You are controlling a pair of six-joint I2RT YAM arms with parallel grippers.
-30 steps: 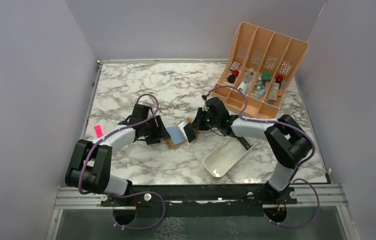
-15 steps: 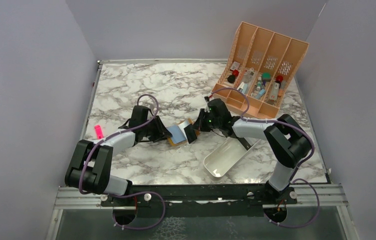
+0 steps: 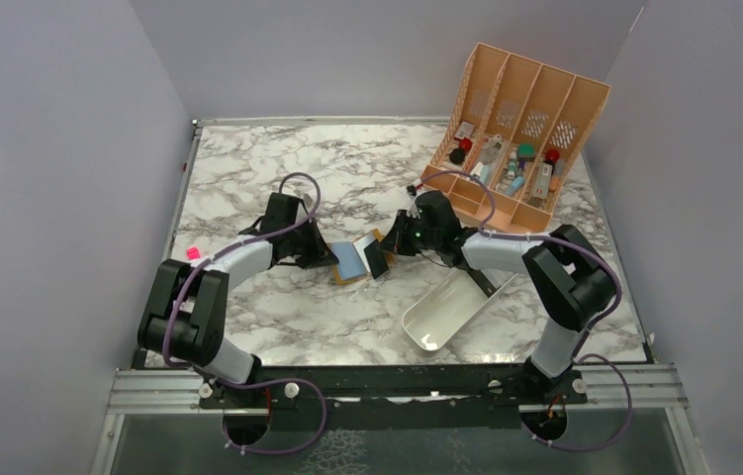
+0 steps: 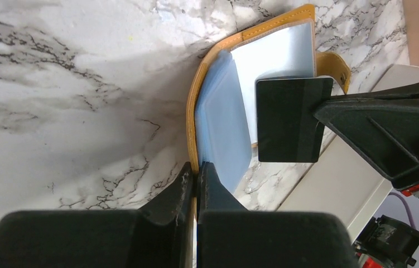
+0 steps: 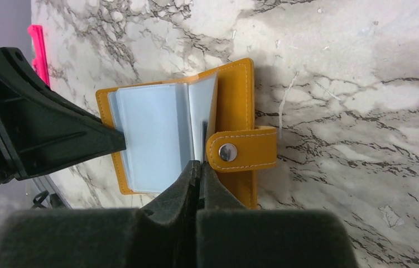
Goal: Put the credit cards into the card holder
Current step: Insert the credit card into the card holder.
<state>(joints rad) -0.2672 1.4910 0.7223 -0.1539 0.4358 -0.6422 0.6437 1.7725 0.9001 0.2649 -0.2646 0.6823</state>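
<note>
The mustard cover curls up in my left gripper, tilting the blue leaves; next I open, let the holder settle flat and pinch its edge (image 4: 192,146).
The mustard card holder (image 3: 351,278) lies open on the marble between both arms, with pale blue-grey leaves (image 4: 224,128) fanned inside and its snap strap (image 5: 243,151) hanging off the right half. My left gripper (image 4: 197,170) is shut on the holder's near left edge (image 4: 193,111), pinching the mustard cover and a blue leaf. A thin black credit card (image 4: 288,119) stands above the holder's right half. My right gripper (image 5: 198,167) is shut on it. In the right wrist view the card is edge-on, a dark line (image 5: 203,137) among the leaves.
A peach slotted organiser (image 3: 520,129) with small items stands at the back right. A white oblong tray (image 3: 451,312) lies just right of the holder, close under the right arm. A pink object (image 3: 192,253) lies at the left edge.
My left gripper moved in to the holder's left edge and closed on it. The right gripper kept the black card over the holder, shifting slightly.
</note>
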